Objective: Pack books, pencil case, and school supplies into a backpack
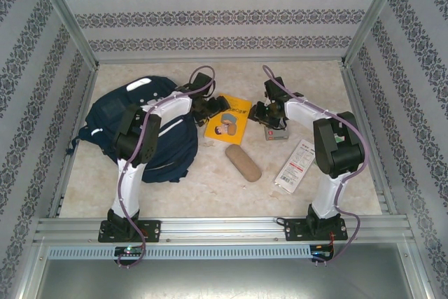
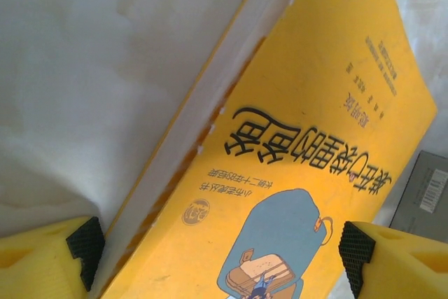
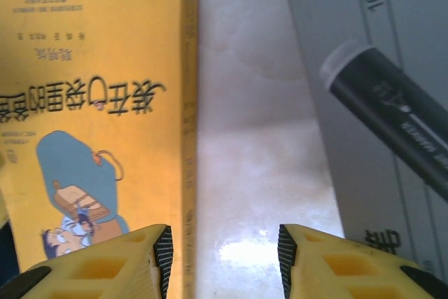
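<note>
Next, I take the yellow book's spine (image 3: pixel 189 110) with my right gripper before my left gripper opens the backpack, as my left gripper is busy at the yellow book's page edge.
A yellow book (image 1: pixel 231 121) lies on the table just right of the navy backpack (image 1: pixel 133 127). My left gripper (image 2: pixel 219 253) is open wide, one pad on each side of the yellow book (image 2: pixel 308 117), whose white page edge shows on the left. My right gripper (image 3: pixel 224 253) is open over bare table, between the book's edge (image 3: pixel 91 103) and the grey box with a pen picture (image 3: pixel 364 89); nothing lies between its pads. In the top view both grippers, left (image 1: pixel 212 108) and right (image 1: pixel 266 113), flank the book. The tan pencil case (image 1: pixel 243 162) lies nearer the front.
A long white packet with red print (image 1: pixel 297 166) lies at the right front, beside the right arm. The grey box (image 1: pixel 275 133) sits under the right wrist. Patterned walls and metal posts close in the table on three sides.
</note>
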Tool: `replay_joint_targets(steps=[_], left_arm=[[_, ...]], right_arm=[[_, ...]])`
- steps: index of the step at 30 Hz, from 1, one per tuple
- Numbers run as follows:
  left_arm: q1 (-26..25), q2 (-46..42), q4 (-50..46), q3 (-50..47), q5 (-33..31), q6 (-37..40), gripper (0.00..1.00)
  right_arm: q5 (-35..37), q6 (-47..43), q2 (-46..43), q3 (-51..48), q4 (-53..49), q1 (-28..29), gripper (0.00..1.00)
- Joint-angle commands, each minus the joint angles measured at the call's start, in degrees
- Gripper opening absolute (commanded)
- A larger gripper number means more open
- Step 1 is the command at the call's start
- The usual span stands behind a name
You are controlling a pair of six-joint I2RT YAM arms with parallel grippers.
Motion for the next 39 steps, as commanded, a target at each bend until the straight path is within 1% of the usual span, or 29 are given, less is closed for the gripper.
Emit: replay_joint_targets(steps=[1,4,7,11,14,16,17,19,20,23,26,27,29,35,39], left_arm=[[-3.0,-0.3,-0.5,-0.6,2.8,-1.2,0.88],[-3.0,-0.7,-3.2,-0.2,0.4,1.6,0.83],[-2.9,-0.4,-6.6,1.2,-1.5,5.3,0.72],[-2.9,0.3,-9.9,2.4,-3.5,8.9,0.68],[-2.8,1.0,-10.6,2.2,-3.6,10.0,0.57],[-2.9,1.2,-10.7,1.8,-3.6,10.4,0.51],[-2.8,1.3,-10.8,1.5,-3.8,10.5,0.46],[-2.8,1.4,-11.5,1.3,-4.6,10.7,0.32],[-2.9,1.5,-11.7,1.1,-4.6,10.9,0.29],[-2.9,2.2,-11.8,0.8,-4.2,10.8,0.23],[-2.9,3.0,-11.8,0.5,-3.7,10.6,0.19],[-2.9,3.1,-11.6,0.3,-3.4,10.6,0.17],[-2.9,3.3,-11.3,-0.2,-2.9,10.5,0.16],[-3.0,4.0,-11.7,1.0,-1.4,11.4,0.14],[-2.8,4.3,-12.6,2.2,-1.8,12.3,0.13]], right_arm=[[-2.6,1.4,-0.4,-1.7,2.9,0.7,0.47],[-4.4,2.1,0.3,-2.8,5.6,0.8,0.47],[-4.4,2.2,1.9,-2.6,6.4,1.5,0.48],[-1.4,1.6,2.8,-2.3,5.0,2.3,0.47],[1.6,0.7,2.7,-2.4,3.8,2.3,0.47],[1.9,-0.2,2.9,-2.4,3.4,2.1,0.47],[1.6,-0.4,3.2,-2.3,3.4,2.0,0.47],[0.0,-0.9,4.1,-2.1,3.9,2.1,0.47],[-0.4,-1.1,4.5,-1.9,4.0,2.1,0.47],[-2.9,-1.3,5.8,-1.7,5.1,2.4,0.47],[-3.7,-1.7,7.0,-1.5,5.3,2.6,0.48],[-4.9,-1.8,7.2,-1.7,5.9,2.5,0.47],[-8.1,-1.7,7.2,-2.1,7.7,2.5,0.47],[-21.7,1.8,2.3,-5.6,19.8,2.4,0.44],[-27.8,4.8,-0.8,-6.8,26.1,1.9,0.42]])
